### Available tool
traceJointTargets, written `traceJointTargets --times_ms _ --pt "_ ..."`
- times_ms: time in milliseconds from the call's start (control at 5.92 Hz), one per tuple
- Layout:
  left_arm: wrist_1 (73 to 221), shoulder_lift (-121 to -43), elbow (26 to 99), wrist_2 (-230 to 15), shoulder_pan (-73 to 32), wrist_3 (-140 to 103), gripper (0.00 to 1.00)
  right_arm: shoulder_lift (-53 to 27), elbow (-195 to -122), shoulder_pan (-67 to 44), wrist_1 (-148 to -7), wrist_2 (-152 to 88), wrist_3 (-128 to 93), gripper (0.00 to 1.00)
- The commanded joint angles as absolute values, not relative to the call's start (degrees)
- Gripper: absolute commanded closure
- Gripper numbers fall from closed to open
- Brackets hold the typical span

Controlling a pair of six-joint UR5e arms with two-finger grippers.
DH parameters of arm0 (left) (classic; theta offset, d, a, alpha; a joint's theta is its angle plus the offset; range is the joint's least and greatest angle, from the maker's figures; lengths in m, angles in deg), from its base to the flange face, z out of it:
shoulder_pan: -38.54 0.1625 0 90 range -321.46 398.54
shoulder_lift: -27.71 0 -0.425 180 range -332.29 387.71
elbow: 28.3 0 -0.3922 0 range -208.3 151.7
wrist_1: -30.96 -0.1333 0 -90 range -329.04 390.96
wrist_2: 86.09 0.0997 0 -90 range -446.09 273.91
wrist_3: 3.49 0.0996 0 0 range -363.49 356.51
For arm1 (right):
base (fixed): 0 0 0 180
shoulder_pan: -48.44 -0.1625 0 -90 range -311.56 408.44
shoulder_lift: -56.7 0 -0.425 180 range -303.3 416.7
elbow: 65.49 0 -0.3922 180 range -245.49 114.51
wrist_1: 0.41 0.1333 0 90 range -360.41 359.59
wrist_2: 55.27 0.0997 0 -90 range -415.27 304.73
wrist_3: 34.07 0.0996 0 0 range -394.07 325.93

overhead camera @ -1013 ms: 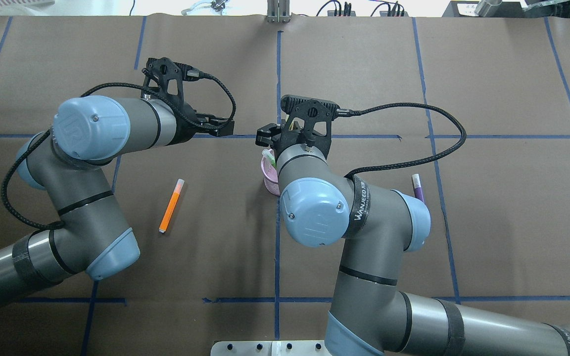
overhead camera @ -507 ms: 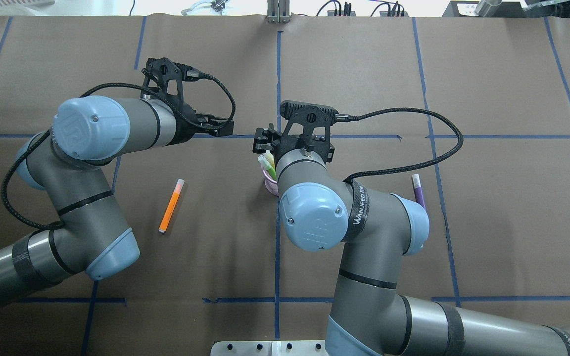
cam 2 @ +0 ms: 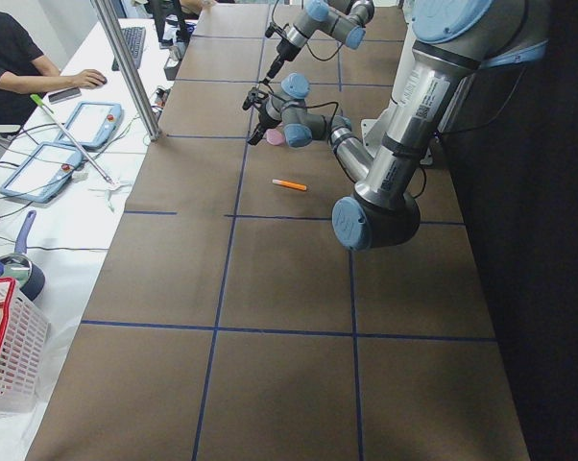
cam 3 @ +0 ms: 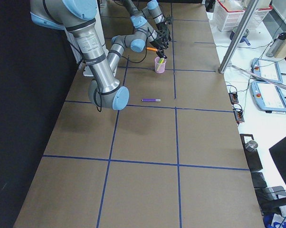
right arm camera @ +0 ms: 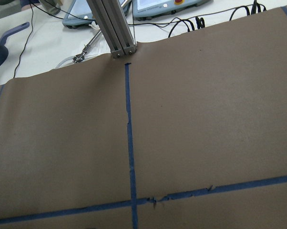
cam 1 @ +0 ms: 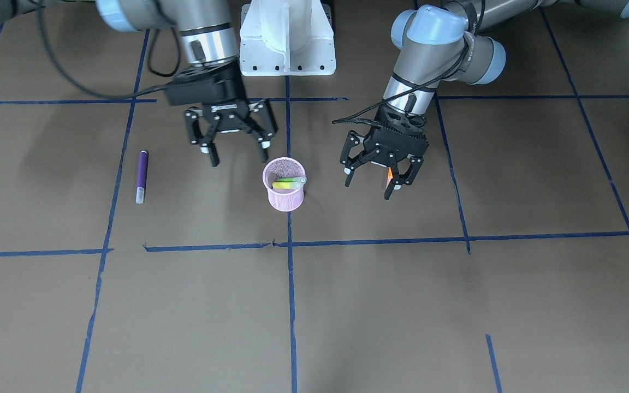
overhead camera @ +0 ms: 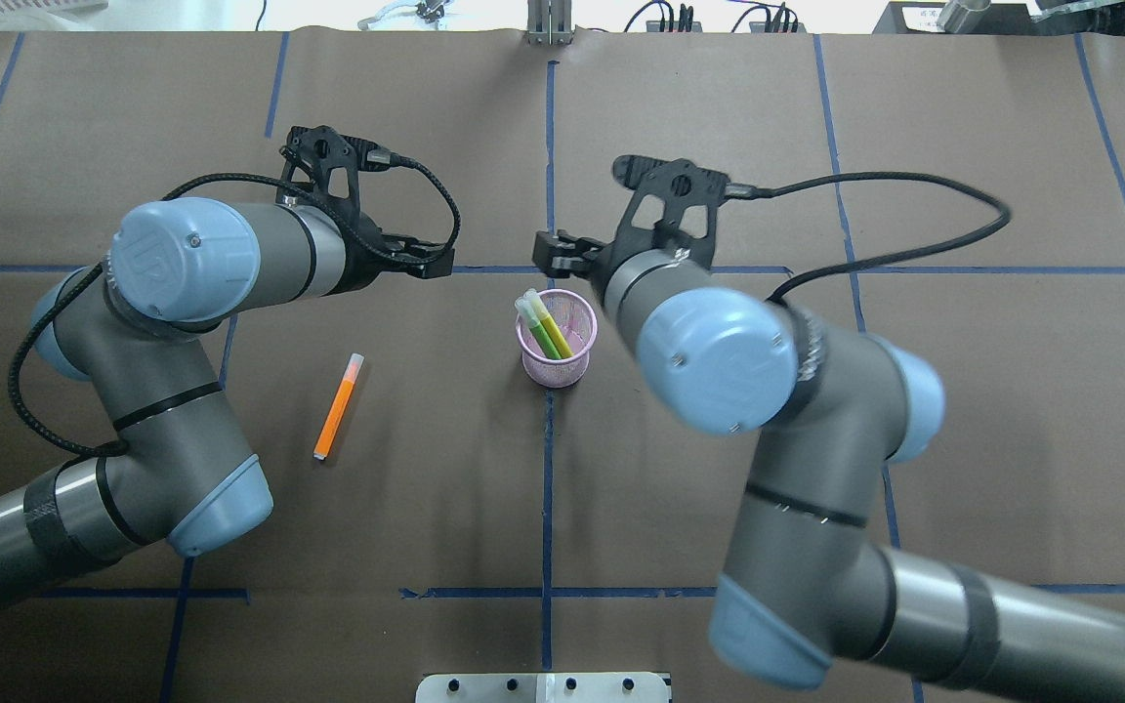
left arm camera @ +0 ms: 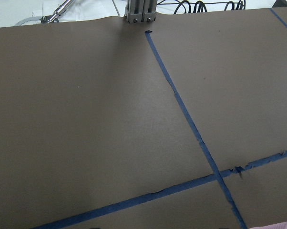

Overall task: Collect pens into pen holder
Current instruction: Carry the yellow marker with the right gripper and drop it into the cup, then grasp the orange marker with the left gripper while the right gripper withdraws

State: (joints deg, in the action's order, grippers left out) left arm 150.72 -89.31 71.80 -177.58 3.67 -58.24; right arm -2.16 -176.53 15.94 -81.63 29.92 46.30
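Observation:
My left gripper needs to next move down to the orange pen lying flat near the pink mesh pen holder and close on the pen's body (cam 1: 389, 174).
The pink mesh pen holder (cam 1: 284, 191) (overhead camera: 557, 337) stands upright at the table's middle. A green pen (overhead camera: 545, 327) and a yellow-green one lean inside it, pale caps up. The orange pen (overhead camera: 339, 407) lies flat on the robot's left side. The purple pen (cam 1: 141, 176) (cam 3: 151, 100) lies flat on its right side and is hidden by the right arm in the overhead view. My right gripper (cam 1: 238, 159) hangs open and empty just behind the holder. My left gripper (cam 1: 369, 188) is open and empty beside the holder, above the table.
Blue tape lines grid the brown paper table cover (overhead camera: 963, 176). An aluminium post (overhead camera: 548, 24) and cables sit at the far edge. A person sits at a side table (cam 2: 11, 58) with tablets; a white basket (cam 2: 6, 346) stands near the other end.
The right arm swung its elbow to the right and its gripper drew away from over the holder, uncovering the pens inside and hiding the purple pen. The left arm barely moved.

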Motion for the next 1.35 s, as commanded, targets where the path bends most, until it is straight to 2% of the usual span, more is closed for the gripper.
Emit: traceJointTargets --times_ms 0,169,338,1182 --pt "142.7 -89.2 71.6 -179.2 3.8 -58.1 0.14 -8.0 -177.8 7.2 -81.6 46.7 45.9 0.02" --pt "134.1 -89.9 71.8 -186.5 3.3 -58.0 0.12 -10.0 -177.7 3.6 -81.6 52.9 45.3 0.02" --pt "133.4 -89.8 71.8 -187.8 3.0 -58.0 0.04 -11.8 -177.6 2.0 -81.8 53.8 42.1 0.01" --pt "130.7 -89.1 71.4 -193.4 2.6 -58.7 0.05 -15.3 -174.0 -3.9 -82.4 63.9 35.6 0.01"
